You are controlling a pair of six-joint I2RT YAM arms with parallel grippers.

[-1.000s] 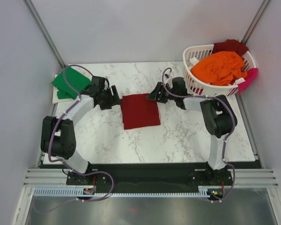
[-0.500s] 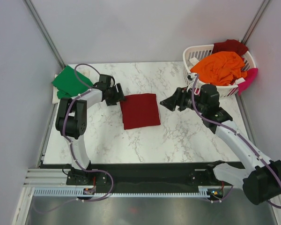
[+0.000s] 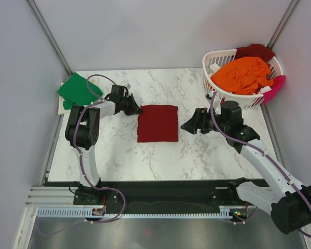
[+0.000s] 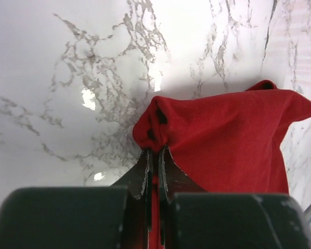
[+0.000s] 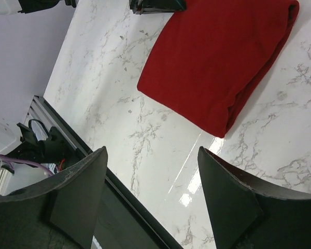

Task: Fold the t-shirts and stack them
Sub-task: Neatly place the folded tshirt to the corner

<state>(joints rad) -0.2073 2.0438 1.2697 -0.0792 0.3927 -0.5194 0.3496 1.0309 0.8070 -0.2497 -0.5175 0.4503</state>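
Note:
My left gripper is going to release the folded dark red t-shirt, setting it down on top of the green t-shirt (image 3: 82, 89) as I let it go.
A folded dark red t-shirt (image 3: 158, 123) lies flat in the middle of the marble table (image 3: 119, 155). My left gripper (image 3: 137, 110) is shut on its upper left corner. The left wrist view shows the red cloth (image 4: 228, 145) bunched between the closed fingertips of the left gripper (image 4: 156, 151). My right gripper (image 3: 185, 126) hovers open just right of the shirt and touches nothing. In the right wrist view the right gripper (image 5: 152, 153) is over bare marble, with the shirt (image 5: 217, 57) beyond it. A green t-shirt (image 3: 78, 89) lies at the table's far left.
A white slotted laundry basket (image 3: 223, 96) stands at the back right corner. It holds an orange t-shirt (image 3: 243, 72) and a dark red one (image 3: 255, 51), and a pink one (image 3: 277, 85) hangs over its right side. Grey walls enclose the table.
My left gripper has shut on the red shirt's corner and nudged the shirt slightly right. My right arm drew back from the shirt's right edge with its jaws open.

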